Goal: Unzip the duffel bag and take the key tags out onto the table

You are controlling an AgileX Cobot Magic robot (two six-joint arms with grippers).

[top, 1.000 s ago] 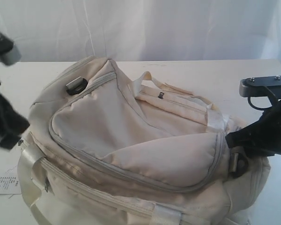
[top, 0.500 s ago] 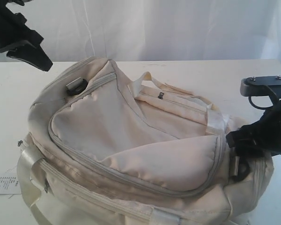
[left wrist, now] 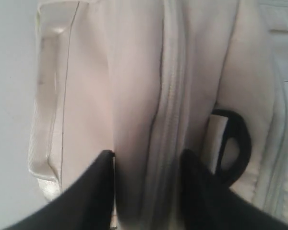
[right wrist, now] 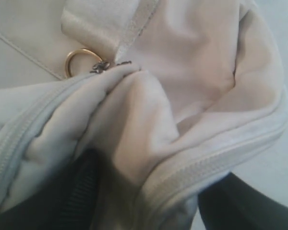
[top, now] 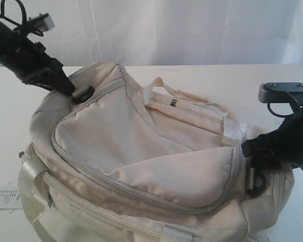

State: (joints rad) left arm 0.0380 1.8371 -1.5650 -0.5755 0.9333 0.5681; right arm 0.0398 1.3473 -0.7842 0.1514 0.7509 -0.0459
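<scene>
The duffel bag lies at a slant across my workspace, so I should use my right gripper to pinch the trim at the bag's end (right wrist: pixel 201 170) and help swing it straight before unzipping.
The cream duffel bag (top: pixel 141 151) lies on the white table (top: pixel 272 80), its grey zipper (top: pixel 116 184) shut along the top panel. My left gripper (top: pixel 68 88) is at the bag's far left end, next to a black D-ring (top: pixel 83 93). In the left wrist view the left gripper (left wrist: pixel 146 167) is open, astride a fabric ridge with a zipper line (left wrist: pixel 170 105). My right gripper (top: pixel 248 148) is at the bag's right end. It stands open (right wrist: pixel 158 196) with bunched fabric and zipper trim (right wrist: pixel 221 158) between its fingers. The key tags are hidden.
A brass ring (right wrist: pixel 80 60) and a small metal zipper pull (right wrist: pixel 101 66) sit on the bag near the right gripper. Pale webbing handles (top: pixel 187 103) lie across the bag's top. A paper label (top: pixel 2 197) rests on the table at the left. A white curtain hangs behind.
My left arm swung up from the left side and came down onto the bag's far left end, its jaws now closing. The right gripper's jaws widened at the bag's right end.
</scene>
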